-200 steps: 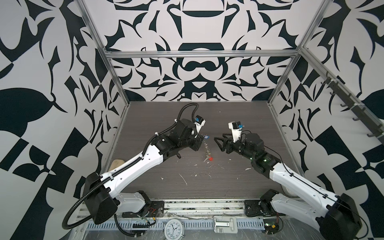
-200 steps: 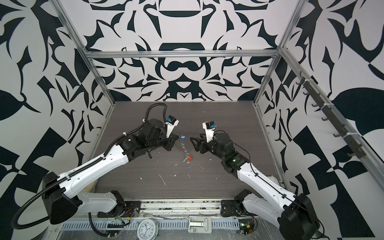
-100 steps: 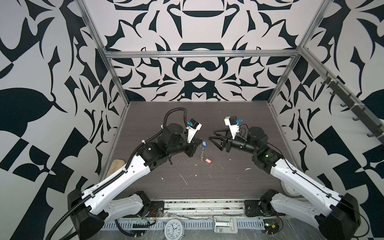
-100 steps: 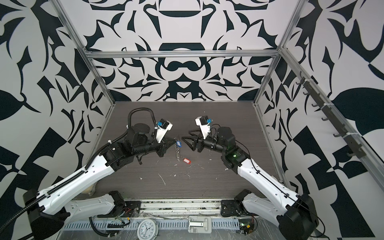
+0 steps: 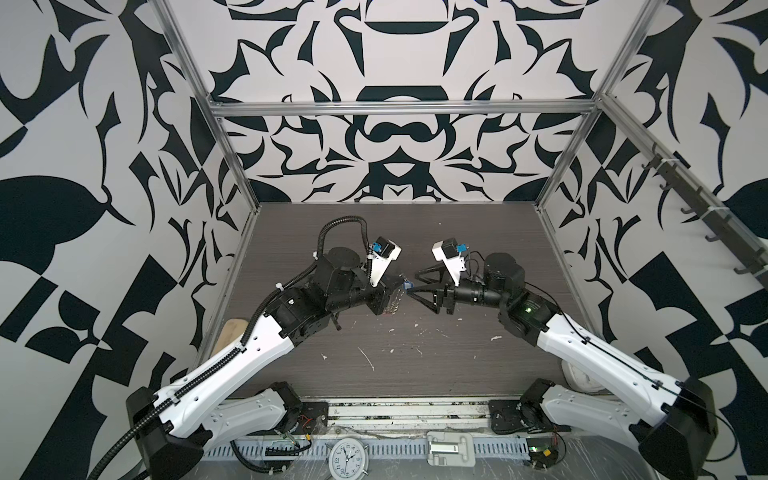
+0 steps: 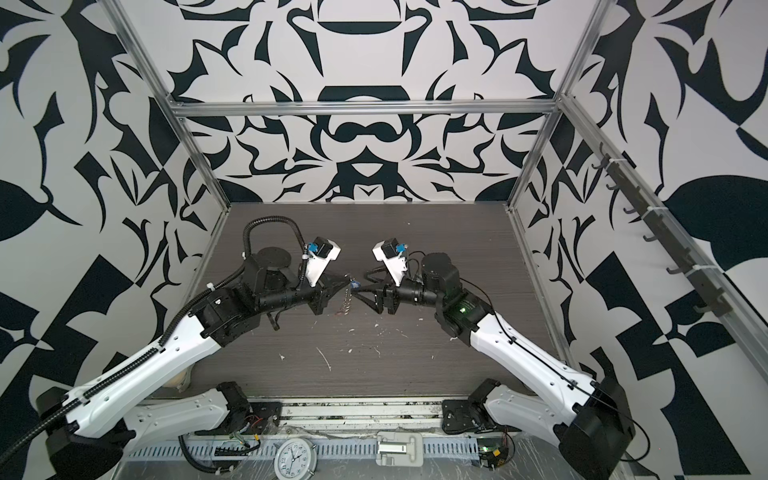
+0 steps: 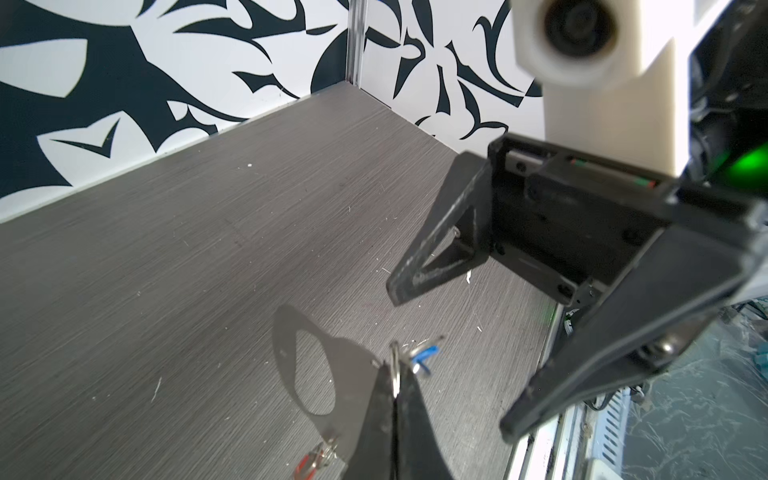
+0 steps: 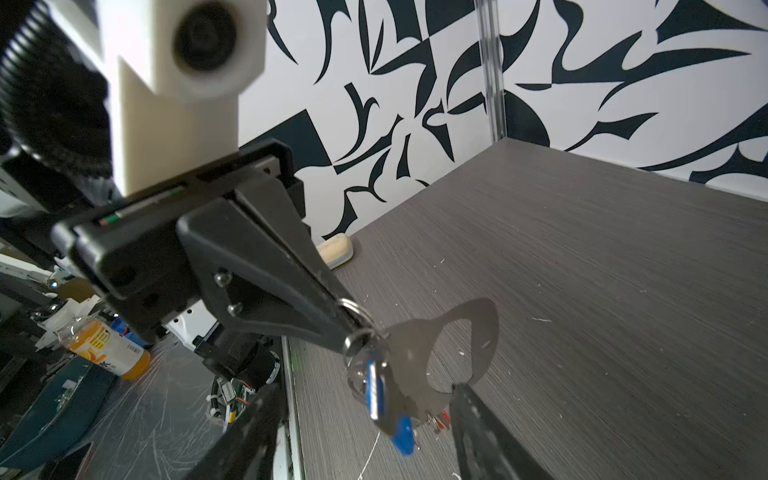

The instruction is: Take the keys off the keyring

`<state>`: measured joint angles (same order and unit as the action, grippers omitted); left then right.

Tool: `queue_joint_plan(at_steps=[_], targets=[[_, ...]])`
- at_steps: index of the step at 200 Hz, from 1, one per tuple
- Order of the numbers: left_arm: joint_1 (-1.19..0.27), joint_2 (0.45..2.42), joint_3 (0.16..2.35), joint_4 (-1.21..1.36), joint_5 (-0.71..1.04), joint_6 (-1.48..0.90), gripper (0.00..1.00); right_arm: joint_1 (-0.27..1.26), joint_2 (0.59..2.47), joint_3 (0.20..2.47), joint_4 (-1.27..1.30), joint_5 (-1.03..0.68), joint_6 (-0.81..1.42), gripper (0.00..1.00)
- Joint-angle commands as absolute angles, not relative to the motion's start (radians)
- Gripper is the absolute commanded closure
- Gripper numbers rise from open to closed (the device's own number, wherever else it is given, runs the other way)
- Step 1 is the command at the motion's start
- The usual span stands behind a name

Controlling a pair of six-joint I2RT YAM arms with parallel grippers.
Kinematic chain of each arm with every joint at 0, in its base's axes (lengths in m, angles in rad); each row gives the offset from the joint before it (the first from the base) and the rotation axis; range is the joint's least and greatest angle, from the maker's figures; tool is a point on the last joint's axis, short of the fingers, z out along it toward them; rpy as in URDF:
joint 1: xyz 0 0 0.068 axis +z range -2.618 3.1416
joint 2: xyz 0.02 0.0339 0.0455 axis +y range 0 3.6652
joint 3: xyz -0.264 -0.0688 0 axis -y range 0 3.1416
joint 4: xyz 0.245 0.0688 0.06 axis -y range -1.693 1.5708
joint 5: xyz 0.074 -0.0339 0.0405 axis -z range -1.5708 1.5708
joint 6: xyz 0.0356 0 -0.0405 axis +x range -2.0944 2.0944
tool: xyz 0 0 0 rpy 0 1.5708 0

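The blue tag hangs in the right gripper's open fingers below the small ring, so next the right gripper closes on the ring (image 8: pixel 357 313) beside the left gripper.
The keyring (image 7: pixel 353 374), a chain of small metal rings, hangs above the table (image 5: pixel 415 365) in the air. My left gripper (image 7: pixel 395 374) is shut on a small ring at its edge; in both top views it (image 5: pixel 400 287) (image 6: pixel 345 285) points right. A key with a blue tag (image 8: pixel 375 388) (image 5: pixel 409 285) dangles by that ring, and one with a red tag (image 8: pixel 444 415) (image 7: pixel 309 461) hangs at the chain's lower end. My right gripper (image 8: pixel 361 388) (image 5: pixel 412 284) (image 6: pixel 361 283) is open, with its fingers on either side of the blue tag.
A beige wooden board (image 5: pixel 230 336) (image 8: pixel 336 249) lies at the table's left edge. White scraps (image 5: pixel 365 357) dot the dark table top. A white object (image 5: pixel 579 374) sits at the front right corner. A clock (image 5: pixel 347 457) lies beyond the front rail.
Both arms have lifted. The keyring has come up off the table in the left gripper. The open right gripper has moved left until its fingers flank the blue tag.
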<state>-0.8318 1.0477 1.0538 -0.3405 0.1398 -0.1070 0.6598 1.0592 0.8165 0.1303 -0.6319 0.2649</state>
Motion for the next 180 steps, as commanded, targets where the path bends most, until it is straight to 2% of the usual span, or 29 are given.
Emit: queue_joint_plan(at_steps=[1,30,50,62,104,122,142,166,180], targets=[[-0.834,1.019,1.060,-0.314,0.164,-0.091,1.00,0.664,1.047,0.848,0.135,-0.622,0.233,0.35],[-0.834,1.016,1.060,-0.313,0.172,-0.091,1.00,0.667,1.054,0.850,0.151,-0.644,0.236,0.44],[-0.834,1.013,1.059,-0.313,0.169,-0.091,1.00,0.670,1.056,0.854,0.144,-0.636,0.233,0.44],[-0.834,1.008,1.053,-0.310,0.169,-0.091,1.00,0.671,1.046,0.849,0.141,-0.609,0.234,0.43],[-0.834,0.975,1.025,-0.285,0.213,-0.083,1.00,0.670,0.967,0.809,0.171,-0.486,0.245,0.51],[-0.834,0.969,1.025,-0.280,0.228,-0.078,1.00,0.671,0.941,0.796,0.188,-0.461,0.253,0.46],[-0.834,0.959,1.012,-0.262,0.219,-0.077,1.00,0.672,0.938,0.782,0.236,-0.434,0.305,0.31],[-0.834,0.939,0.977,-0.213,0.225,-0.079,1.00,0.672,0.927,0.755,0.264,-0.400,0.314,0.29],[-0.835,0.929,0.963,-0.196,0.237,-0.078,1.00,0.671,0.933,0.787,0.205,-0.470,0.268,0.28]])
